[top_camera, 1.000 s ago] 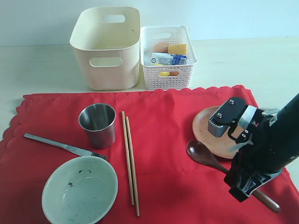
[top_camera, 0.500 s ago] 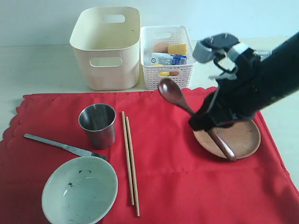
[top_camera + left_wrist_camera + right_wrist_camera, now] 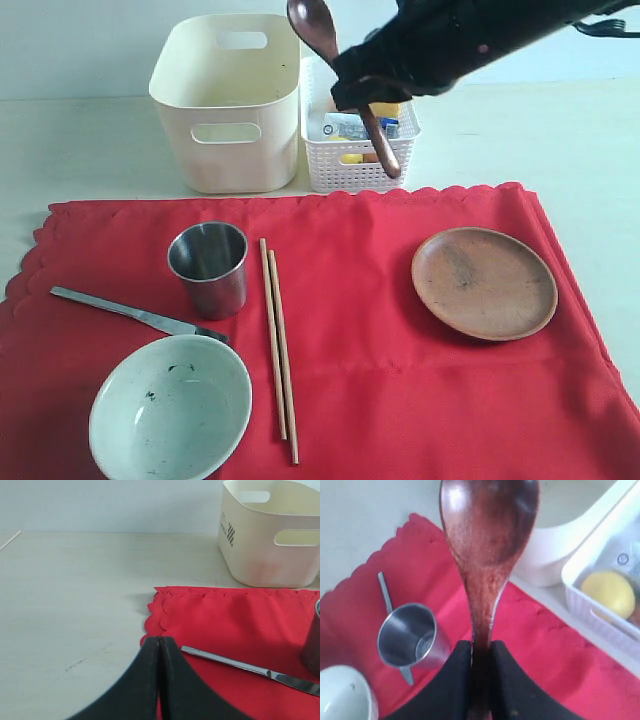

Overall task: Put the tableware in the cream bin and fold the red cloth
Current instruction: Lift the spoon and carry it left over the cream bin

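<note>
I need to let go of the dark wooden spoon, now held high in front of the white basket, with my right gripper inside the cream bin (image 3: 246, 131), along its side beside the white basket.
My right gripper (image 3: 352, 88) is shut on the handle of the dark wooden spoon (image 3: 312, 25) and holds it high, between the cream bin (image 3: 230, 165) and the white basket. The spoon's bowl (image 3: 487, 525) points up and away from the fingers (image 3: 455, 680). On the red cloth (image 3: 370, 400) lie the steel cup (image 3: 209, 265), chopstick pair (image 3: 278, 335), knife (image 3: 135, 313), pale bowl (image 3: 170, 408) and brown plate (image 3: 484, 282). My left gripper (image 3: 159, 642) is shut and empty, low by the cloth's scalloped left edge (image 3: 160, 610), near the knife's handle end (image 3: 200, 652).
The white lattice basket (image 3: 362, 150) stands against the bin's right side and holds a milk carton (image 3: 350, 125), cheese (image 3: 380, 104) and a lemon (image 3: 609, 592). Bare pale table (image 3: 75, 590) lies left of the cloth and right of the basket.
The right gripper has lifted the spoon off the cloth beside the plate and carried it up and back-left, toward the cream bin. The plate now shows fully.
</note>
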You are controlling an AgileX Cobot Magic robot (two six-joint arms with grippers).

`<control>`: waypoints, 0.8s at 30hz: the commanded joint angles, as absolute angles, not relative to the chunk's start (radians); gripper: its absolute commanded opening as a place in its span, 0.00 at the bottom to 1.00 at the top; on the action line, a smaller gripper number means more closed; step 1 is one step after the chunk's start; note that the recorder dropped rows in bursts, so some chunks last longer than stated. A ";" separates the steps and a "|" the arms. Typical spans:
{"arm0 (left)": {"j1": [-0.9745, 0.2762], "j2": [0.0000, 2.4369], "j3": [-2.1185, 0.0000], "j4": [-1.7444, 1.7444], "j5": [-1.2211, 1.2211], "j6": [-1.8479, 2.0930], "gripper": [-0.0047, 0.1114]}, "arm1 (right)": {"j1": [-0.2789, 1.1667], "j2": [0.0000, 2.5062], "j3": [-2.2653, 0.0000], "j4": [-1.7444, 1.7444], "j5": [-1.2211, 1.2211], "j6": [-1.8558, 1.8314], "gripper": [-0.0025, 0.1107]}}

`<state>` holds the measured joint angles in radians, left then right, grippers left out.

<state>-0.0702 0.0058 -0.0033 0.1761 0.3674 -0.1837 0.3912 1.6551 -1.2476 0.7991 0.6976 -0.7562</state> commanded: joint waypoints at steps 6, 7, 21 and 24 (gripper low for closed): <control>-0.069 0.000 0.000 0.167 0.362 -0.187 0.04 | 0.395 1.916 -1.530 0.901 0.636 -0.757 0.02; -0.069 0.000 0.000 0.167 0.362 -0.187 0.04 | 0.395 1.939 -1.556 0.905 0.636 -0.757 0.02; -0.069 0.000 0.000 0.167 0.362 -0.187 0.04 | 0.395 2.205 -1.857 1.048 0.593 -0.762 0.02; -0.069 0.000 0.000 0.167 0.362 -0.187 0.04 | 0.395 2.221 -1.876 1.059 0.573 -0.766 0.02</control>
